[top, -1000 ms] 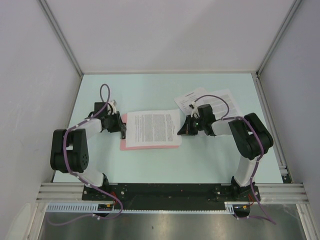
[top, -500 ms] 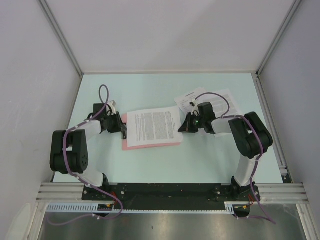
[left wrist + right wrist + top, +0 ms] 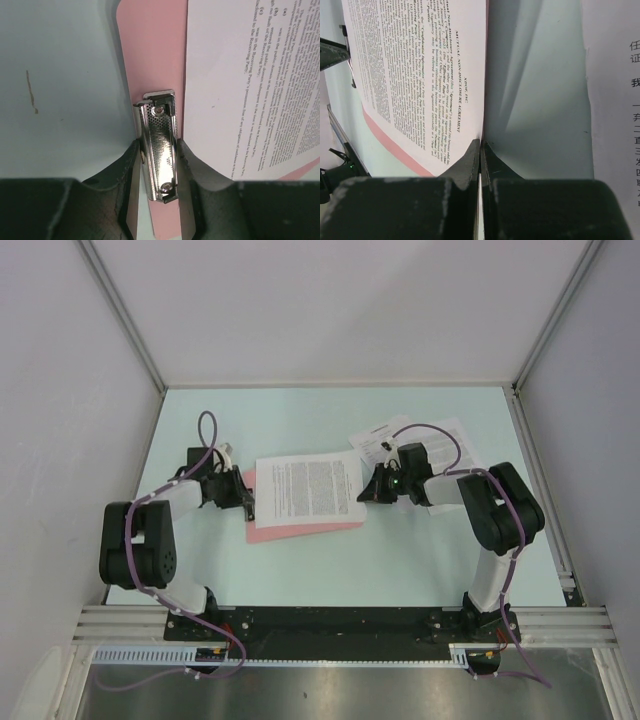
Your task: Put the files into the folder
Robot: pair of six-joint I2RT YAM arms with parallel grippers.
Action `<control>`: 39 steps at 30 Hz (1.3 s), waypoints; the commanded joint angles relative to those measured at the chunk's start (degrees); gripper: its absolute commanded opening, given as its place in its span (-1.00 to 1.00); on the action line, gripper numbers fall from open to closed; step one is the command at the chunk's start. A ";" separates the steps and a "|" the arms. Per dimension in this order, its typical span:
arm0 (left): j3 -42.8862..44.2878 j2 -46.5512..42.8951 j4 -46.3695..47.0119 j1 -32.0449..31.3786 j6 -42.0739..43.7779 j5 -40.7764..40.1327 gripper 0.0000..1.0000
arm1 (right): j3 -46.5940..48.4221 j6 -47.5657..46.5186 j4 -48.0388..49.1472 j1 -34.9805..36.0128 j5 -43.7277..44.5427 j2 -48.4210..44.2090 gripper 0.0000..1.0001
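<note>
The sheet sticks out past the pink folder's far edge, so my left gripper will open, retake the metal clip (image 3: 250,510) and square the folder under the sheet.
The pink folder (image 3: 300,531) lies flat at the table's middle, its metal clip (image 3: 160,145) at its left short edge. My left gripper (image 3: 245,498) is shut on the clip (image 3: 249,502), a finger on each side. A printed sheet, one of the files (image 3: 308,489), lies over the folder and sticks out past its far edge. My right gripper (image 3: 364,492) is shut on that sheet's right edge (image 3: 481,135) and holds it slightly lifted. In the left wrist view the sheet (image 3: 250,80) ends just right of the clip, not under it.
Two more printed sheets (image 3: 455,445) lie on the table behind my right arm, one also in the right wrist view (image 3: 615,100). White walls close the cell on three sides. The arm bases and a metal rail (image 3: 340,625) run along the near edge.
My right gripper has moved the held sheet toward the far side and rotated it a little; its far edge now overhangs the folder. The left gripper stays on the clip.
</note>
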 commanded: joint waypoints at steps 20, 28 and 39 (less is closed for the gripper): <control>6.61 1.10 -18.57 -11.91 -1.05 -15.89 0.28 | -0.05 -6.08 -11.48 3.71 7.84 1.11 -1.00; 5.38 -5.13 -18.66 -12.00 -5.44 -19.23 0.15 | -0.05 -5.64 -10.42 3.80 7.40 1.55 -1.00; 5.30 -6.72 -20.06 -13.14 -10.63 -25.81 0.32 | -0.05 -5.55 -10.77 3.97 7.49 1.11 -1.00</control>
